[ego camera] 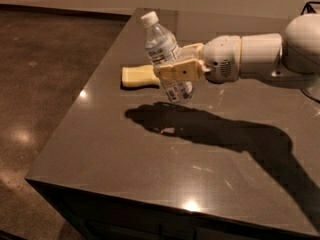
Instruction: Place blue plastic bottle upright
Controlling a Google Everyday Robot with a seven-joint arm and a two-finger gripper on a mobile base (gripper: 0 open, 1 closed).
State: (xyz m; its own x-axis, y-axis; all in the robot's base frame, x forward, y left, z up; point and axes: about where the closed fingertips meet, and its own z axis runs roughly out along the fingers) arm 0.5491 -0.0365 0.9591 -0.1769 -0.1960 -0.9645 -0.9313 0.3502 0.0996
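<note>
My gripper is to release the plastic bottle on the table within the arm's shadow (193, 116), near the flat tan object.
The plastic bottle (163, 51) is clear with a white cap and a pale label. It is held above the dark table (150, 154), near upright, cap tilted a little to the upper left. My gripper (176, 70) is shut around its lower half, reaching in from the right on a white arm (250, 56). The bottle's base hangs clear of the tabletop, with its shadow below.
A flat tan object (139, 76) lies on the table just behind and left of the bottle. The table's left edge drops to a brown floor (45, 84). The arm's shadow runs across the table's middle and right.
</note>
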